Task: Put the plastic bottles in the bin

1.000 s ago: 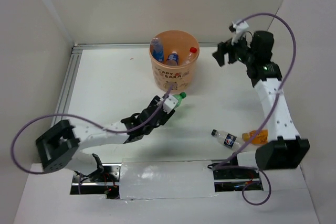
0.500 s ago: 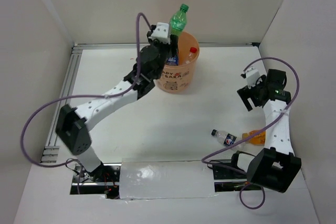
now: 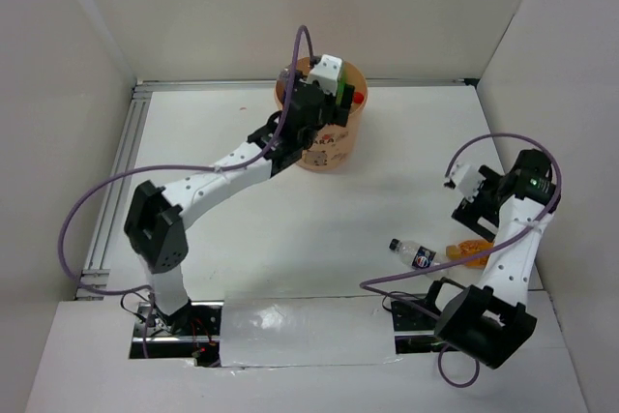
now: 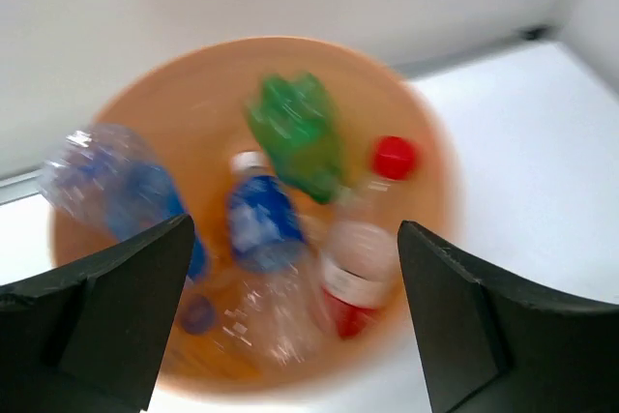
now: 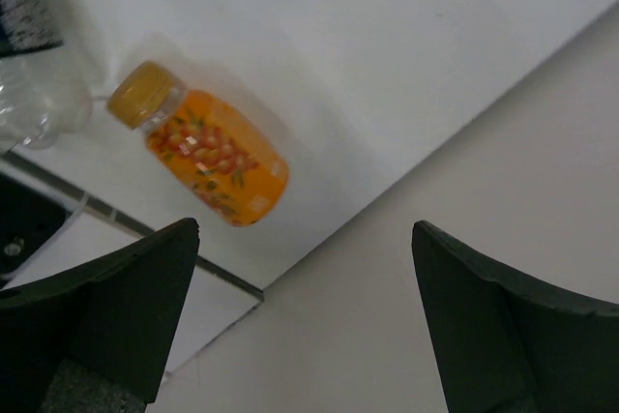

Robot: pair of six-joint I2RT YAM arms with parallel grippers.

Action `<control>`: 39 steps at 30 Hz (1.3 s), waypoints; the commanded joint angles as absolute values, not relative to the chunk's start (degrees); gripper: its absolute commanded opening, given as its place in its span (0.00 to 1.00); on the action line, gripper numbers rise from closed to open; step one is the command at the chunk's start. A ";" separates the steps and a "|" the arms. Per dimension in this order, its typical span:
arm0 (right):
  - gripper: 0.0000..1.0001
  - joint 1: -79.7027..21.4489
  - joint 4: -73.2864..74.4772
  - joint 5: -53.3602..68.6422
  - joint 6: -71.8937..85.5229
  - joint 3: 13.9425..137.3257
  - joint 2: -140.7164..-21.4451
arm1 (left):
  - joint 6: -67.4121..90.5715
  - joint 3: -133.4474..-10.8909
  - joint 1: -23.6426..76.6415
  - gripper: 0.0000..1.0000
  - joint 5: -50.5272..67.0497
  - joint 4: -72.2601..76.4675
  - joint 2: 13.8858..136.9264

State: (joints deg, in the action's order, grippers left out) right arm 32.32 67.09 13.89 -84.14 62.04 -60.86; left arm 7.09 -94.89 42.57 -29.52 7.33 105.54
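The orange bottle is beside the clear dark-labelled bottle, so my right gripper goes to it next and closes on the orange bottle's body (image 3: 472, 250) (image 5: 205, 146) below its cap.
The peach-orange bin (image 3: 329, 154) stands at the back centre. My left gripper (image 3: 319, 103) hangs over its mouth, open and empty. In the left wrist view the bin (image 4: 437, 176) holds a blurred green bottle (image 4: 295, 132), blue-labelled bottles (image 4: 261, 221) and a red-capped bottle (image 4: 360, 258). An orange bottle (image 3: 470, 251) and a clear dark-labelled bottle (image 3: 416, 255) lie on the table at the near right. My right gripper (image 3: 481, 202) hovers just beyond them, open and empty. In its wrist view the orange bottle (image 5: 208, 157) lies up and left of the open gripper (image 5: 305, 239).
The side wall (image 3: 561, 94) stands close to the right arm, and in the right wrist view that wall (image 5: 464, 239) fills the space between the fingers. A metal rail (image 3: 121, 166) runs along the table's left edge. Purple cables (image 3: 92, 205) loop off both arms.
My left arm swung the green bottle up over the bin and let it go; it now lies inside. My right arm drew back from the far right toward the orange bottle, jaws opening wider.
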 commanded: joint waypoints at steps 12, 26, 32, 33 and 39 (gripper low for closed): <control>0.96 32.70 62.60 7.13 -108.19 42.55 -61.17 | 38.48 -67.51 55.46 0.96 -0.20 0.52 87.88; 0.34 34.37 54.65 11.83 -110.65 41.27 -67.49 | 66.26 -69.61 60.64 1.00 6.59 4.23 100.98; 0.25 30.34 63.64 32.05 -102.45 62.02 -70.66 | 70.74 -68.99 61.26 1.00 6.06 3.44 102.74; 0.25 25.88 62.15 37.56 -98.65 67.62 -70.66 | 70.75 -68.99 61.26 1.00 6.06 3.43 102.74; 0.27 6.89 27.76 52.64 -65.40 75.50 -69.87 | 69.52 -67.60 61.26 1.00 4.22 1.76 101.61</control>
State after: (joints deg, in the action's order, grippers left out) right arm 13.17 45.84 39.40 -86.76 73.71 -71.05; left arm 68.55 -67.61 61.21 4.93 1.45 102.30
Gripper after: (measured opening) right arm 0.606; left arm 0.995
